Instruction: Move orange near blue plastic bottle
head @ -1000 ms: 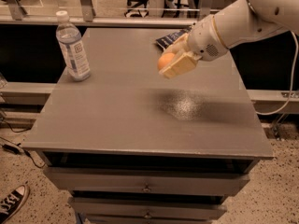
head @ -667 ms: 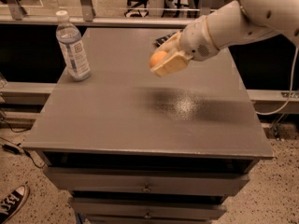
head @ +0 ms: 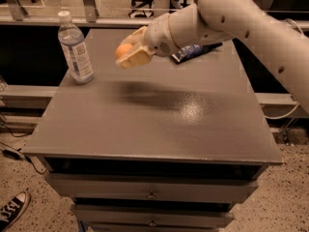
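Observation:
The orange, now held in the air above the table, will come to rest on the grey table [head: 98, 70] close beside the base of the blue plastic bottle when my gripper lets go of it there.
The orange [head: 122, 50] is small and round and sits between the cream fingers of my gripper [head: 128, 52]. The gripper is shut on it and holds it in the air above the grey table [head: 159, 115], toward the back left. The blue plastic bottle [head: 75, 48] stands upright at the table's back left corner, clear with a white cap and a pale label. The orange is a short way to the right of the bottle, not touching it. My white arm [head: 231, 18] reaches in from the upper right.
A dark blue crinkled snack bag [head: 192, 51] lies at the back of the table, partly behind my arm. Drawers [head: 152, 193] sit under the tabletop. A shoe [head: 12, 209] is on the floor at the lower left. A railing runs behind the table.
My gripper has carried the orange to the left, from over the table's right-centre toward the bottle. The bottle has not moved.

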Controlling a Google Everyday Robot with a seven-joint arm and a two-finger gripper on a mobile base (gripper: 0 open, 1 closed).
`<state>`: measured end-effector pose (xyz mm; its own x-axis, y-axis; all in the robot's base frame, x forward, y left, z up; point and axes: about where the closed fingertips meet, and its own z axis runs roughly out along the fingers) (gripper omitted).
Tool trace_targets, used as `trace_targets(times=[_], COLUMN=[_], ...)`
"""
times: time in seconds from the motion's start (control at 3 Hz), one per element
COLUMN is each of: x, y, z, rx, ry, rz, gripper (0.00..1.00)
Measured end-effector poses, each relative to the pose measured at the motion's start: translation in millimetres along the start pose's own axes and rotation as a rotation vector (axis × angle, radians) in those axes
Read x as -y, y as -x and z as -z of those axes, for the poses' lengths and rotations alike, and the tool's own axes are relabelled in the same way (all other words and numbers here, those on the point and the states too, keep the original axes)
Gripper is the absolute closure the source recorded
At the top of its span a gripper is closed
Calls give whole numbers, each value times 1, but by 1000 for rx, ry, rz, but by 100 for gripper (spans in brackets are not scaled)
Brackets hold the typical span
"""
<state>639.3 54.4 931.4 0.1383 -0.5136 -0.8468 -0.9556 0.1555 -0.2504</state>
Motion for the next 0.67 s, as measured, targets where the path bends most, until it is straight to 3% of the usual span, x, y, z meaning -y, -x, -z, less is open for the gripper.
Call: trace_targets(times=[0.33, 0.67], x=[6, 7], y=[0, -13], z=[-40, -60], rx=[28, 29], ry=[-1, -7], rz=[-24, -65], gripper=[100, 100])
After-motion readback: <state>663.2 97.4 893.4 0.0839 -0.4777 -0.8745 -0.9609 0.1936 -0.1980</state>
